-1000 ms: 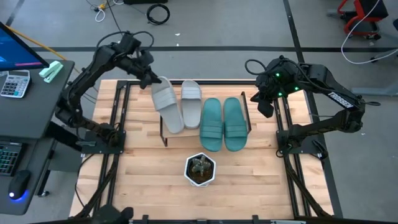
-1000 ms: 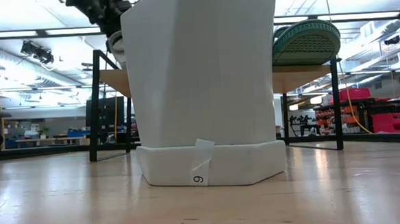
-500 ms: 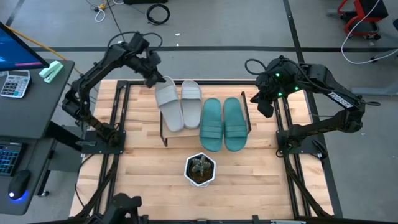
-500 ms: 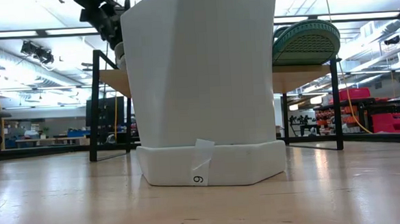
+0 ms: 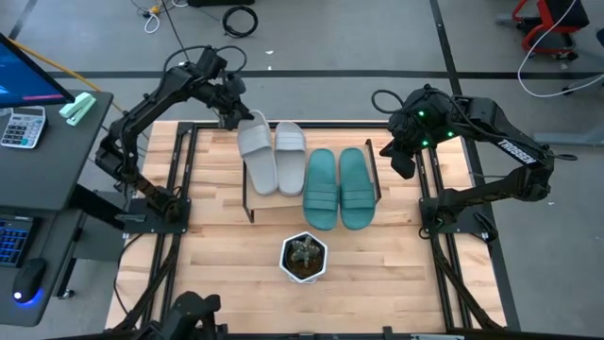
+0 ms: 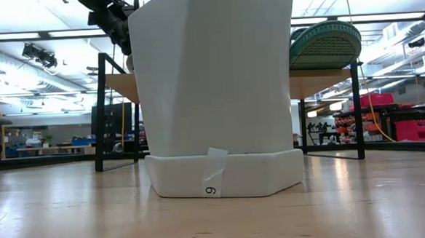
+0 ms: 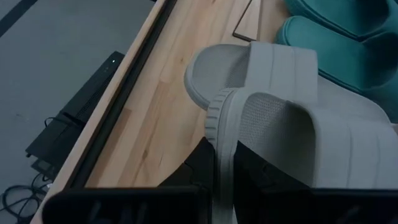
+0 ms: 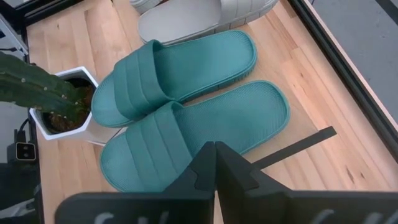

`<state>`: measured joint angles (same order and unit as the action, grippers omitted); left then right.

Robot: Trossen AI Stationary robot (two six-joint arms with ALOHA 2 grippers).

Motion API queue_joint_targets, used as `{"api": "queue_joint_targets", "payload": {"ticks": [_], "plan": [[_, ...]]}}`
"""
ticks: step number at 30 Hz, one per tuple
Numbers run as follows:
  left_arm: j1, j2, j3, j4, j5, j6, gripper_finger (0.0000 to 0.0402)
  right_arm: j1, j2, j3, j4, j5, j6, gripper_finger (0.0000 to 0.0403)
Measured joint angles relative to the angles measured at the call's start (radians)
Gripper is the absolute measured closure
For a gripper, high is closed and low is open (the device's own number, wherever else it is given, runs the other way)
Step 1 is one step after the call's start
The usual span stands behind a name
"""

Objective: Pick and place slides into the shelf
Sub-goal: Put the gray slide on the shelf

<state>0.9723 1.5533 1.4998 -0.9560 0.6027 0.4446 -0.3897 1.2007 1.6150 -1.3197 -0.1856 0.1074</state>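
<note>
My left gripper will let go of the grey slide flat on the shelf board point(image 5: 256, 171) next to the other grey slide.
My left gripper point(image 5: 235, 110) is shut on the left grey slide point(image 5: 258, 157), at its far end over the shelf's far left corner. The other grey slide point(image 5: 289, 154) and the teal pair point(image 5: 322, 188) point(image 5: 355, 187) lie flat on the shelf's wooden board point(image 5: 284, 202), side by side. In the low view the shelf board point(image 6: 320, 80) carries a teal slide point(image 6: 325, 44), and the pot hides the rest. My right gripper point(image 5: 401, 162) is shut and hangs off the shelf's right side, touching nothing. My left gripper holds the left grey slide by the rim of its far end point(image 7: 217, 127), pinched between the two fingers: one finger point(image 7: 196, 165) on the sole side, the other point(image 7: 252, 171) on the footbed. It comes slanting down from the far left. The slide's near end point(image 5: 268, 190) lies on the shelf board.
A white hexagonal pot with a cactus point(image 5: 304, 257) stands on the table just near of the shelf and fills the middle of the low view point(image 6: 214, 90). Dark metal shelf frames point(image 5: 248, 201) point(image 5: 378, 179) stand at both shelf ends. Bare tabletop lies left, right and near.
My left gripper has moved toward the table's right and slightly far, still shut on the grey slide. The slide's far end has swung right with it while its near end stayed, so it now lies almost parallel beside the other grey slide.
</note>
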Motion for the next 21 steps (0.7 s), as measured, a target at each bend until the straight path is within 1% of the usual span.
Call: {"api": "queue_joint_targets", "payload": {"ticks": [13,21], "plan": [[-0.051,0.125,0.000,0.001,0.000,0.027,0.0370,0.000,0.000,0.000,-0.004,-0.003,0.006,0.0392],[-0.072,0.140,0.000,0.010,0.001,0.038,0.0368,0.000,0.000,0.000,-0.004,-0.003,0.006,0.0392]]}}
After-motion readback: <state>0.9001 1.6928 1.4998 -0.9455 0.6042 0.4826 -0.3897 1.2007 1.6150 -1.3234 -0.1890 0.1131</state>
